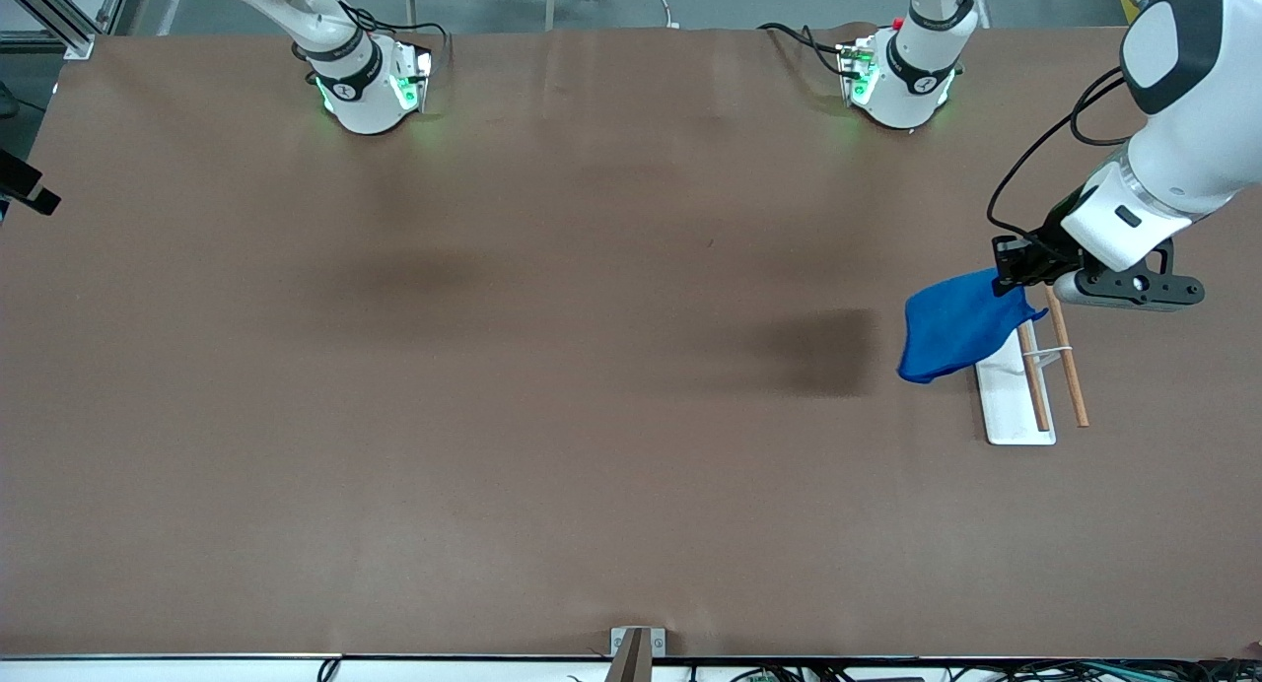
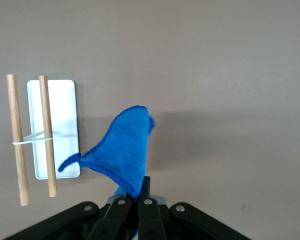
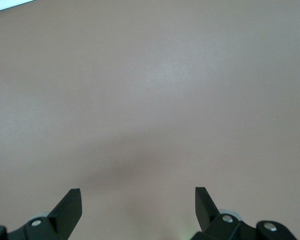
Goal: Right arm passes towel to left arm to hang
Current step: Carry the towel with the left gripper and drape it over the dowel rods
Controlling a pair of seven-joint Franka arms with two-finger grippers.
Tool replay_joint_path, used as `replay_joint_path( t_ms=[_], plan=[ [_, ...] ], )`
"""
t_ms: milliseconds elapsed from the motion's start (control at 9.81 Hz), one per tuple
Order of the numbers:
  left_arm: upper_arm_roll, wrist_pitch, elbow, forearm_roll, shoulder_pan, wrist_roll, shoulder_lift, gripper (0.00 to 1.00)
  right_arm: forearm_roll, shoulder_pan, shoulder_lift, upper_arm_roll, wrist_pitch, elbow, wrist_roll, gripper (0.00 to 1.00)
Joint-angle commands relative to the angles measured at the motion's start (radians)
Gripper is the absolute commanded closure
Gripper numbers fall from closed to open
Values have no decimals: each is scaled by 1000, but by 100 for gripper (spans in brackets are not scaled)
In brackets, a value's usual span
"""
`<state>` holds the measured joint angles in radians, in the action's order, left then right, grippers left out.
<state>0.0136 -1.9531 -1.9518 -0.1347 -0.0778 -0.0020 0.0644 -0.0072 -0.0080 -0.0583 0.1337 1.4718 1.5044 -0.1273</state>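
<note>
Next, my left gripper lets go of the blue towel, draped across the two wooden rods [image 2: 36,137] over the white base.
The bright blue towel [image 1: 954,327] hangs from my left gripper [image 1: 1014,268], which is shut on one of its corners, over the table at the left arm's end. In the left wrist view the towel [image 2: 125,150] rises from the closed fingertips [image 2: 146,189]. The towel hangs beside and partly over the rack: two wooden rods [image 1: 1067,359] on a white base [image 1: 1011,406]. The rack also shows in the left wrist view [image 2: 46,135]. My right gripper [image 3: 138,200] is open and empty over bare brown table; only the right arm's base [image 1: 365,81] and a gripper finger show in the front view.
The left arm's base [image 1: 902,76] stands at the table's back edge. A small metal bracket [image 1: 636,647] sits at the table edge nearest the front camera. A black finger of my right gripper [image 1: 25,189] juts in at the right arm's end.
</note>
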Motion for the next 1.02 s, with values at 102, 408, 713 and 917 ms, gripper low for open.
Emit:
replay_joint_path(
  t_ms=[102,408,713,917],
  plan=[
    [-119,-41,-101,15,0,167,32,100,-8,2,8,-8,-11,-39,31,0],
    [-239,-152,-102,15,0,246,-33,100,-5,20,8,-9,-11,-36,29,0],
    [-348,-266,-101,17,16,301,-112,100,-5,20,8,-9,-10,-35,29,0],
    [-424,-270,-101,17,16,439,-126,100,-4,20,8,-8,-10,-35,29,0]
  ],
)
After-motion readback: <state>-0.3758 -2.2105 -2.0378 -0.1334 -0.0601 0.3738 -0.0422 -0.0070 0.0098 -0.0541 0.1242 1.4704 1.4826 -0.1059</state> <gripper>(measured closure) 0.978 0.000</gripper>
